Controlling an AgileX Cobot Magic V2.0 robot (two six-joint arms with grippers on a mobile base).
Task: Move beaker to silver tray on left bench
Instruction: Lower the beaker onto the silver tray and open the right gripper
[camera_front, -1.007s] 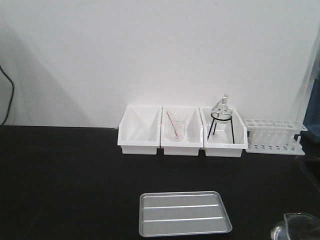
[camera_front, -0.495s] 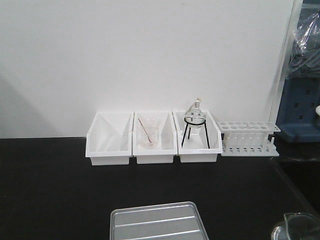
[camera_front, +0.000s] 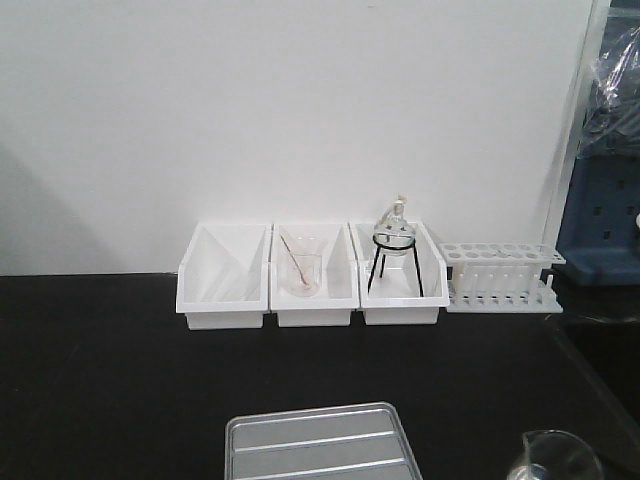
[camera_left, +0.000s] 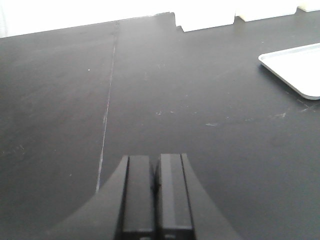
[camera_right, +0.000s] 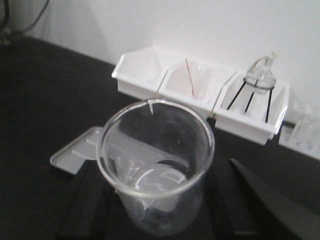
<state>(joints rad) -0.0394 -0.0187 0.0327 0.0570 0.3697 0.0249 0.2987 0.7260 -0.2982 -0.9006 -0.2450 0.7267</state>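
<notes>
I should set the beaker down with my right gripper on the nearer groove of the silver tray (camera_front: 344, 466), a little toward the test-tube rack.
The beaker (camera_right: 156, 160), clear glass with a pour lip, hangs over the black left bench (camera_front: 100, 380) between the dark fingers (camera_right: 260, 200) of my right gripper (camera_right: 162, 170), which is shut on it. In the front view the beaker's rim (camera_front: 555, 458) shows at the bottom right, to the right of the silver tray (camera_front: 318, 445). In the right wrist view the tray (camera_right: 75, 152) lies beneath and to the left of the glass. My left gripper (camera_left: 155, 165) is shut and empty, low over the bench, with the tray's corner (camera_left: 295, 70) off to its right.
Three white bins (camera_front: 310, 275) stand against the white wall; the middle one holds a conical glass with a rod (camera_front: 300, 270), the right one a round flask on a black stand (camera_front: 393, 245). A white test-tube rack (camera_front: 500, 275) sits to their right. Blue equipment (camera_front: 605, 190) stands beyond the bench's right end.
The front view has swung right, so the bins and tray sit further left than a second ago. The beaker has shifted left.
</notes>
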